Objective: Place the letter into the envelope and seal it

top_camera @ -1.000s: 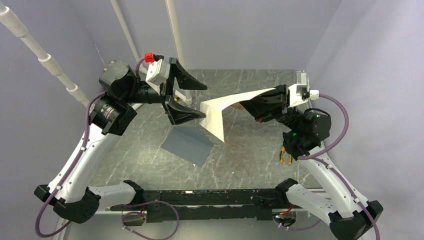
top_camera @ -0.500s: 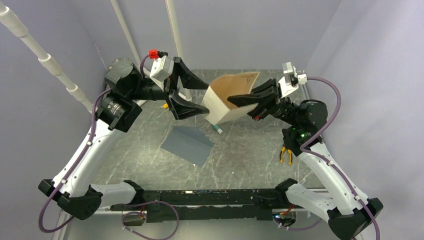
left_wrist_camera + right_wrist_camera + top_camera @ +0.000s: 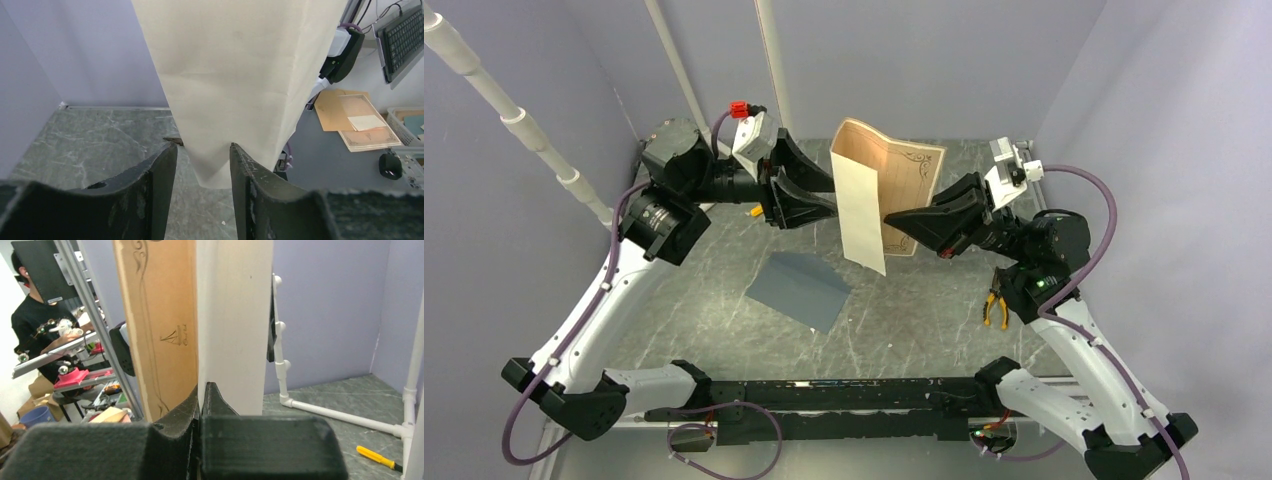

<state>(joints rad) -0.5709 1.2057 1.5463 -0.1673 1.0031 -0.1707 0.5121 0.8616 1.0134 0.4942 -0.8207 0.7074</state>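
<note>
The letter's panels gape apart at the robot's right gripper, so next the left gripper pinches the cream edge [image 3: 846, 208] while the right gripper opens and grabs the panels together.
The letter [image 3: 911, 185] stands upright in the air over the far half of the table, folded, with its tan bordered face to the right and its cream back [image 3: 861, 205] to the left. My right gripper [image 3: 892, 218] is shut on its lower right part; in the right wrist view the sheet [image 3: 165, 315] rises straight out of the closed fingers [image 3: 201, 390]. My left gripper [image 3: 832, 193] is open at the letter's left edge. In the left wrist view the cream lower corner [image 3: 235, 75] hangs between its fingers [image 3: 204, 147], with a gap on the left, and runs on behind the right finger. The slate-grey envelope [image 3: 799, 288] lies flat on the table below.
Orange-handled pliers [image 3: 997, 308] lie on the table by the right arm. A yellow pen [image 3: 753, 212] lies behind the left gripper, near the white pipes [image 3: 769, 60]. Purple walls close in the table on three sides.
The right gripper has turned the letter so that more of its tan face shows. The left gripper has moved in on the letter's left edge and its jaws have narrowed.
</note>
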